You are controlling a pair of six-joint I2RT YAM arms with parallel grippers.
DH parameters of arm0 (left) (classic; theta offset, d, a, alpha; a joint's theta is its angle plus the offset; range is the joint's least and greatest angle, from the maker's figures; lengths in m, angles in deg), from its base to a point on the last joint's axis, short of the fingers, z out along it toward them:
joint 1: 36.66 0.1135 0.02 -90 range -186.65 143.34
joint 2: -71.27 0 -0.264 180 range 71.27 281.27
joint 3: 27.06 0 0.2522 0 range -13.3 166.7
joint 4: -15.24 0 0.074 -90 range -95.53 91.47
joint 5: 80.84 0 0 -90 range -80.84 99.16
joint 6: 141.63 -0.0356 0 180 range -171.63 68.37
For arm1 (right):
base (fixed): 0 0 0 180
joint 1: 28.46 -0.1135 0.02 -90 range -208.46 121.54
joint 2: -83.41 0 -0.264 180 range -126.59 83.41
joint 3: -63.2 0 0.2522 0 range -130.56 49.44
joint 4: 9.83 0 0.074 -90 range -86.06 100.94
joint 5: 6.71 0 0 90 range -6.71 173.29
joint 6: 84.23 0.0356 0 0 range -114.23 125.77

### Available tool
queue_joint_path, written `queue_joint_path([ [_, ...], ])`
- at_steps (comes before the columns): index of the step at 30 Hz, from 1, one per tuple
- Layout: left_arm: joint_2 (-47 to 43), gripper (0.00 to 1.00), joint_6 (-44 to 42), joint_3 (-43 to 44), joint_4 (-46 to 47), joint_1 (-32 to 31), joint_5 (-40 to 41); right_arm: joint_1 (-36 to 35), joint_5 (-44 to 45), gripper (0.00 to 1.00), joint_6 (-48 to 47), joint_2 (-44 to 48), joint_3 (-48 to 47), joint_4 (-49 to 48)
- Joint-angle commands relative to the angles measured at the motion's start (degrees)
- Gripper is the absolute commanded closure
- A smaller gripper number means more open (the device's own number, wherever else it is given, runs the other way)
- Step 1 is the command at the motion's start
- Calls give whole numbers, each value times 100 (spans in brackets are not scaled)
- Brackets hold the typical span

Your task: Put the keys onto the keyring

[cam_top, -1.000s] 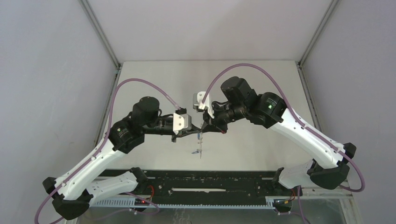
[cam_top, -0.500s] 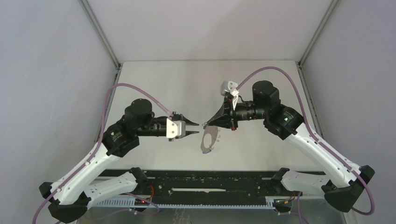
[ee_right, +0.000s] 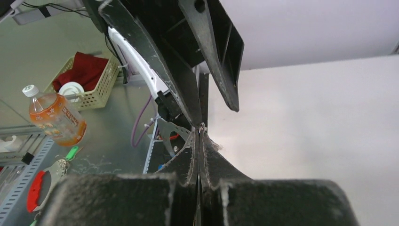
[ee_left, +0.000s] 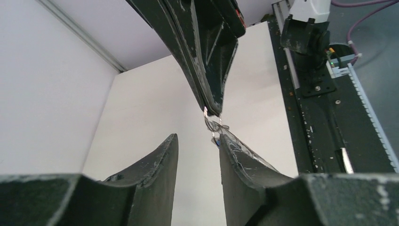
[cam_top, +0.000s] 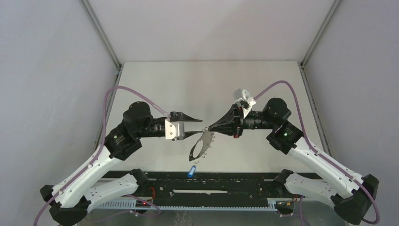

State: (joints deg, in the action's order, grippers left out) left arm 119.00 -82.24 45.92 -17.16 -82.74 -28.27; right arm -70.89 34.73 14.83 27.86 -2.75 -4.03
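The keyring's wire loops are past the open fingers of my left gripper. My left gripper needs to move closer and pinch the wire [ee_left: 207, 117] below my right gripper.
My right gripper [cam_top: 207, 128] is shut on the rim of the keyring [cam_top: 201, 143], a thin grey hoop with small wire loops that hangs tilted below its tips, above the table. My left gripper [cam_top: 201, 125] faces it, open and empty, its tips just left of the ring's top. A blue tag [cam_top: 191, 170] hangs from the ring. In the left wrist view the open fingers [ee_left: 175, 141] frame the ring's loops [ee_left: 211, 123], with a speck of blue [ee_left: 217, 142] beside them. In the right wrist view the right gripper [ee_right: 199, 134] is pressed shut.
The black rail [cam_top: 226, 181] runs along the near edge. The enclosure's grey walls stand left, right and behind. Off the table, the right wrist view shows a bottle [ee_right: 56, 117] and a basket [ee_right: 94, 77].
The right arm has drawn back to the right with the keyring, which swung flatter. The left gripper has opened. The blue tag still hangs from the ring, now out toward the table's front edge.
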Motion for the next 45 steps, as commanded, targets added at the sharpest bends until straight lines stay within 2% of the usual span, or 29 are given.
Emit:
queue_joint_path([
  [1, -185, 57, 259, -123, -15, 127, -466, 24, -59, 100, 320, 255, 111, -1245],
  [5, -252, 56, 366, -284, 149, 183, -571, 38, -129, 100, 426, 208, 190, -1492],
  [11, -283, 50, 1230, -543, 1029, 188, -873, 4, -189, 100, 588, 41, 191, -1770],
  [17, -299, 54, 1430, -698, 1381, 190, -749, -69, -213, 100, 597, -44, 191, -1835],
  [20, -326, 59, 1435, -707, 1542, 196, -645, -104, -218, 100, 612, -92, 192, -1797],
  [29, -495, 77, 654, -820, 1477, 302, -440, -101, -189, 100, 662, -26, 191, -1763],
  [33, -552, 77, 346, -831, 1151, 319, -581, -76, -189, 100, 700, -12, 191, -1781],
  [40, -537, 78, 319, -838, 1131, 311, -713, -63, -226, 100, 808, -79, 191, -1913],
  [45, -536, 82, 217, -889, 1161, 319, -787, -63, -207, 100, 858, -98, 191, -1905],
])
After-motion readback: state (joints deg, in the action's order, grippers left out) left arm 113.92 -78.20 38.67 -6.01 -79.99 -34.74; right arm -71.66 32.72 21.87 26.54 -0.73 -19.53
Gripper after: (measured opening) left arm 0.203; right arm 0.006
